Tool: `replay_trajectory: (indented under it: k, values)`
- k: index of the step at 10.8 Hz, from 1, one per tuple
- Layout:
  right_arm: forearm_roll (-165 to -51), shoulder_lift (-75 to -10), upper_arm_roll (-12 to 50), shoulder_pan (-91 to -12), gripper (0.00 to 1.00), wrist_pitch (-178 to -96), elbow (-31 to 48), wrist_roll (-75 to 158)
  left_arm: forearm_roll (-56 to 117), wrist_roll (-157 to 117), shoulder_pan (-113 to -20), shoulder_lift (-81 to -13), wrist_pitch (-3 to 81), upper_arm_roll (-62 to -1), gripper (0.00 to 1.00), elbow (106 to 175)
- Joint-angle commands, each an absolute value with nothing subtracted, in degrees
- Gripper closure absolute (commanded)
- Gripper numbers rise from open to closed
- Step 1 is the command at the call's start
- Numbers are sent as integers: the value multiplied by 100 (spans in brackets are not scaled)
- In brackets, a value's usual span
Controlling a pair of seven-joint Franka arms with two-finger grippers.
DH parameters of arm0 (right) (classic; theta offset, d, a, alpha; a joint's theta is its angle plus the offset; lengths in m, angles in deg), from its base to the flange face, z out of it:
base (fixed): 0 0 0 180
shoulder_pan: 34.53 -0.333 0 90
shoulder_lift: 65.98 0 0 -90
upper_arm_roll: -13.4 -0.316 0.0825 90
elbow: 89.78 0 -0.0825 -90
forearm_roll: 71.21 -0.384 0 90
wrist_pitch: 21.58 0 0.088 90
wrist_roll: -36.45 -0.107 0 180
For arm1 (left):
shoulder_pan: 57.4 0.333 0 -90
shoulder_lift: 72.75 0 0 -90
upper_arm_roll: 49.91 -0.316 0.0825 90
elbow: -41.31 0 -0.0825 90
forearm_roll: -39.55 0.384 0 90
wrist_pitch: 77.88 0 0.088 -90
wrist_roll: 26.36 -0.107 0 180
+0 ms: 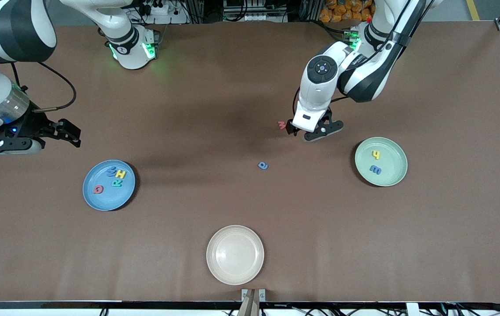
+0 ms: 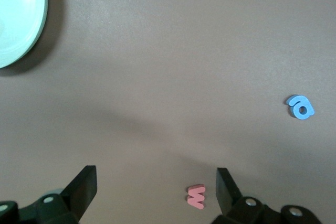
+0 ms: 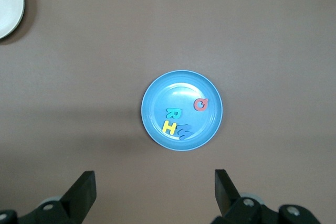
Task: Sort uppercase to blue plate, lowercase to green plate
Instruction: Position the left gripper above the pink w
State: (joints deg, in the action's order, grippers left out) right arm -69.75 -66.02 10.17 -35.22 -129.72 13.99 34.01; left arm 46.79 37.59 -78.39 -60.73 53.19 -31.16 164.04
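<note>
The middle of the red w [image 1: 282,125] [image 2: 196,196], the loose letter beside my left gripper's finger, should be grabbed next by that gripper, rather than the blue a-like letter.
The blue plate [image 1: 109,201] holds the uppercase letters: red Q [image 1: 98,189], teal R [image 1: 116,183], yellow H [image 1: 120,174] and blue W [image 1: 111,171]. On the green plate [image 1: 393,171] lie a yellow h [image 1: 376,154] and a blue m [image 1: 375,169]. Two lowercase letters lie on the bare table: a red w [image 1: 281,125] and a blue a-like letter [image 1: 263,165]. My left gripper [image 2: 157,187] hangs open over the red w [image 2: 196,196], which lies close to one finger [image 2: 227,184]. My right gripper [image 3: 155,190] is open and empty over the table beside the blue plate [image 3: 168,90].
A beige plate [image 1: 235,254] sits near the table's front edge, nearer the camera than everything else. The blue a-like letter [image 2: 300,107] lies apart from the left gripper. Brown table stretches between the plates.
</note>
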Motion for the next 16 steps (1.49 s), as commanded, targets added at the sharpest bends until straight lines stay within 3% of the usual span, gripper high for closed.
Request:
replay_trajectory:
  k: [1,9,16]
  values:
    - [-7059,-6554,918,-3391,0,-12925,1296,3478,4623,3806,-7858,-6053,5229,-3119,0,16321]
    - [-7059,-6554,918,-3391,0,-12925,1296,3478,4315,3763,-7849,-6044,5281,-3119,0,16304]
    - [-7050,-6545,918,-3391,0,-12925,1305,3478,4078,4122,-8235,-5852,6256,-3084,0,16646]
